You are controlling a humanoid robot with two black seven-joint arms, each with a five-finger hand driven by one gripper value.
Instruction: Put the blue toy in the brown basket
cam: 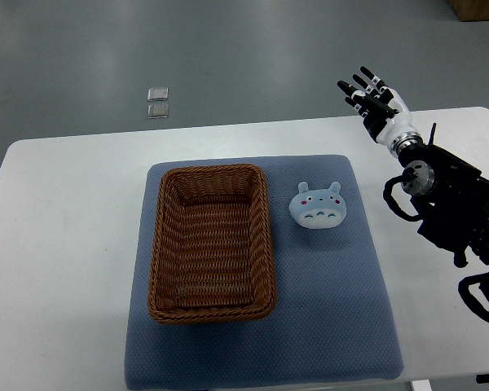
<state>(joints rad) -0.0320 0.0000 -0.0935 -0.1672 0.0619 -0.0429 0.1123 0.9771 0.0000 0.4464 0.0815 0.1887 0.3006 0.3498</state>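
The robot's right gripper should next move to the body of the blue toy (pixel 317 208), just below its ears, and close there.
A small blue toy (pixel 318 204) with a face and two ears lies on the blue mat, just right of the brown wicker basket (pixel 165 244). The basket is rectangular and holds nothing. My right hand (pixel 369 94) hovers over the table's far right edge, up and to the right of the toy and well apart from it. Its black fingers are spread and hold nothing. The right arm runs in from the picture's right edge. No left arm shows.
A blue-grey mat (pixel 334 309) covers the middle of the white table (pixel 65 244) and carries basket and toy. Grey floor lies beyond the far edge, with two small square plates (pixel 157 103) on it.
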